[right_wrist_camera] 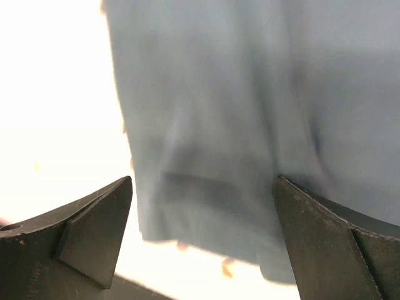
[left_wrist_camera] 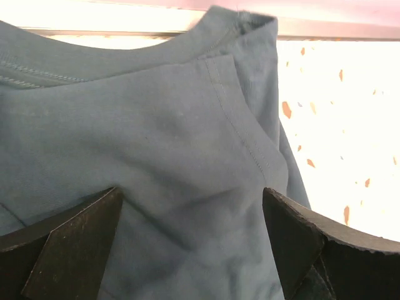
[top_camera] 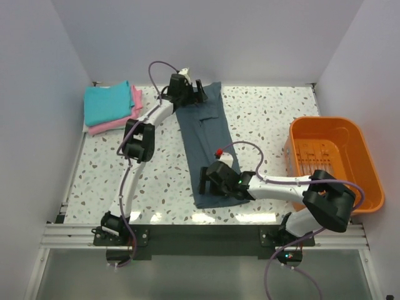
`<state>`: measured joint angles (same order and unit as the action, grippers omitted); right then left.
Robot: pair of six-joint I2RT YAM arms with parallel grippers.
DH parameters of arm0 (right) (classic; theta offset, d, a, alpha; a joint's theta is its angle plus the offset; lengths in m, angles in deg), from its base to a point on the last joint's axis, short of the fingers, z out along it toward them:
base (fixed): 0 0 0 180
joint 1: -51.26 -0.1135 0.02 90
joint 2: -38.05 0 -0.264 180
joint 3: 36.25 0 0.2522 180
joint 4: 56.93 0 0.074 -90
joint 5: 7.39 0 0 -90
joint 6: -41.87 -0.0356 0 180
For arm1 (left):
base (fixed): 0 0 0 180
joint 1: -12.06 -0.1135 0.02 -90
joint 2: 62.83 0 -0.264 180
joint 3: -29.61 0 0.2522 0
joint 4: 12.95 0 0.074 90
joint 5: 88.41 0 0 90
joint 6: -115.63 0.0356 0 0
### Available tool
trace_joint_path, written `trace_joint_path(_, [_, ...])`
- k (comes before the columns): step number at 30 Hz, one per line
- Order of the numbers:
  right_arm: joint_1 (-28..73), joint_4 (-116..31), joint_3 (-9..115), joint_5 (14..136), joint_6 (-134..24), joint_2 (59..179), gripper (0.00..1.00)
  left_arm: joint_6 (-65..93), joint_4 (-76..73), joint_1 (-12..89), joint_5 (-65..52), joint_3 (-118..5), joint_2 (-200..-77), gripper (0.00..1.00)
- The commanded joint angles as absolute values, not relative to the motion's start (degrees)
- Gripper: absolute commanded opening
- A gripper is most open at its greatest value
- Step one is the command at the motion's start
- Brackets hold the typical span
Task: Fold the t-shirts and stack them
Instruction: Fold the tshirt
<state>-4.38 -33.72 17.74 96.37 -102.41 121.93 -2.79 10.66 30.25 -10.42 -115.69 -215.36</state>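
Observation:
Next, my right gripper grabs the near hem corner (top_camera: 245, 201) of the dark slate blue-grey t-shirt, orange bin side.
A dark slate blue-grey t-shirt (top_camera: 203, 134) lies folded into a long narrow strip, running from the far middle of the table to the near middle. My left gripper (top_camera: 199, 90) is open over its far collar end; in the left wrist view (left_wrist_camera: 190, 194) the cloth (left_wrist_camera: 175, 125) lies between the spread jaws. My right gripper (top_camera: 203, 181) is open over the near hem end; in the right wrist view (right_wrist_camera: 203, 184) the shirt's edge (right_wrist_camera: 250, 94) lies between the jaws. A folded turquoise t-shirt (top_camera: 107, 102) rests on a folded pink t-shirt (top_camera: 103, 128) at the far left.
An orange plastic bin (top_camera: 320, 122) stands at the right side of the speckled table (top_camera: 269, 119). White walls close in the left, far and right sides. A metal rail runs along the near edge by the arm bases.

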Motion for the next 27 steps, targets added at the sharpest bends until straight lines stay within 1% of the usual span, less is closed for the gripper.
trace_joint_path(1, [-12.1,-28.0,17.3,91.4,-110.9,123.2,0.98,-7.8,11.0,30.4,-13.4,-115.5,-220.9,1.00])
trace_joint_path(6, [-20.0,-27.5,23.8,92.4,-106.2,124.7,0.99,-12.2,4.9,30.8,-16.0,-114.0,-222.0,1.00])
trace_joint_path(8, [-21.1,-26.5,25.6,93.0,-104.6,125.2,0.99,-12.8,4.2,31.0,-16.3,-114.1,-222.3,1.00])
trace_joint_path(12, [-23.3,-31.9,26.5,88.9,-99.3,124.3,0.99,-13.7,2.2,31.4,-17.3,-114.4,-221.5,1.00])
trace_joint_path(14, [-24.0,-29.6,28.6,89.0,-98.1,124.1,0.99,-14.1,1.8,31.5,-18.0,-114.2,-220.5,1.00])
trace_joint_path(17, [-24.5,-27.4,28.3,91.3,-97.5,121.8,0.99,-13.1,1.7,32.1,-19.5,-113.3,-217.4,1.00])
trace_joint_path(20, [-24.5,-24.5,27.6,95.0,-98.2,115.9,0.99,-10.2,2.4,33.3,-18.7,-112.4,-212.0,1.00])
trace_joint_path(23, [-24.4,-19.8,27.8,100.4,-99.1,110.2,0.99,-6.7,7.1,35.1,-18.0,-113.3,-205.8,1.00])
trace_joint_path(26, [-23.8,-11.8,28.5,107.8,-101.5,105.6,0.99,-4.3,14.2,36.0,-17.7,-112.9,-197.6,1.00])
trace_joint_path(27, [-22.7,-10.1,28.4,109.0,-102.8,104.4,0.99,-4.2,17.1,36.1,-17.2,-110.6,-192.5,1.00])
